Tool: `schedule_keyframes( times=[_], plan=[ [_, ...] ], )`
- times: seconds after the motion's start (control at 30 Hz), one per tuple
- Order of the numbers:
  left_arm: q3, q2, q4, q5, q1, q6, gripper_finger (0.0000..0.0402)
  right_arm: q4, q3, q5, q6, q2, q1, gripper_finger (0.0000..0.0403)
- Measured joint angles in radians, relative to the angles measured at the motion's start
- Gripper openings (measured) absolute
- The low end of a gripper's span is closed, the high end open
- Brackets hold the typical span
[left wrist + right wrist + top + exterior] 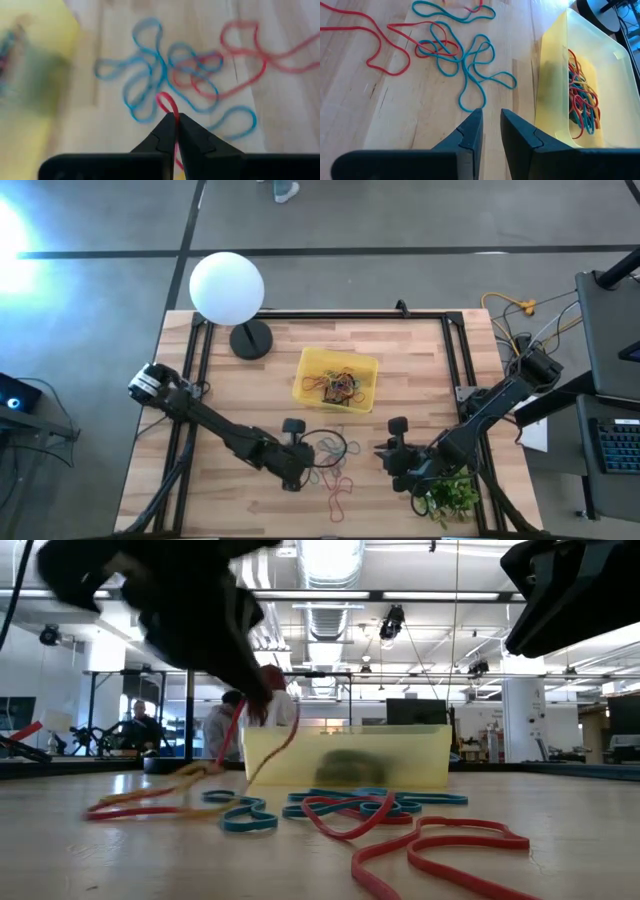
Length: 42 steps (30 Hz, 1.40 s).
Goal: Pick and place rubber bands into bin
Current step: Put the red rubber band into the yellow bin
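Note:
My left gripper is going to release the red rubber band in the yellow bin, on the rubber band pile's end (321, 382) that is nearest to the lamp.
The yellow bin (305, 370) stands mid-table with several rubber bands inside (580, 100). Loose blue rubber bands (150, 80) and red rubber bands (385, 45) lie on the wood near the bin's near side. My left gripper (176, 117) is just above them, shut on a red rubber band (167, 102). My right gripper (491, 120) hovers to the right of the pile, beside the bin's wall (555, 60). Its fingers stand a little apart with nothing between them. My left gripper pinches a red rubber band between its two fingertips, and a small loop (169, 104) pokes out beyond them. The fingers slant down from the table's left. The band hangs below them in slack strands (232, 740), and its lower part (130, 808) lies on the table.
A white globe lamp (227, 288) stands at the far left of the table. A small green plant (450, 495) sits at the near right, by my right arm. Black frame rails (450, 340) run along the table's sides. People show in the room beyond (135, 725).

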Motion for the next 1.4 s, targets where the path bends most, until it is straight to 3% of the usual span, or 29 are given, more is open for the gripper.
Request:
schedule_keyframes(
  times=[0.13,0.33,0.43,0.53,0.77,0.9,1.0,1.4],
  plan=[
    [0.008,-0.070,0.006,-0.106,0.000,0.068,0.0000,-0.001,0.000,0.000,0.000,0.000,0.000,0.0057],
    [0.008,-0.187,0.017,-0.351,-0.001,0.192,0.0000,-0.004,0.000,0.000,-0.002,0.000,0.000,0.0057],
    [0.007,-0.235,0.027,-0.489,-0.001,0.300,0.0000,-0.004,0.000,0.000,-0.002,0.000,0.000,0.0057],
    [0.004,-0.275,0.076,-0.560,0.029,0.417,0.0000,-0.003,-0.001,0.000,-0.002,0.000,0.000,0.0057],
    [-0.010,-0.323,0.171,-0.541,0.169,0.554,0.0000,-0.001,-0.001,0.000,-0.002,0.000,0.000,0.0057],
    [-0.022,-0.319,0.170,-0.441,0.265,0.561,0.0000,-0.001,-0.001,0.000,-0.003,0.000,0.000,0.0057],
    [-0.033,-0.297,0.172,-0.373,0.335,0.534,0.0000,-0.002,-0.002,0.000,-0.003,0.000,0.000,0.0057],
    [-0.033,-0.116,0.274,-0.313,0.480,0.507,0.0000,-0.001,-0.002,0.000,-0.002,0.000,0.000,0.0057]
  ],
)
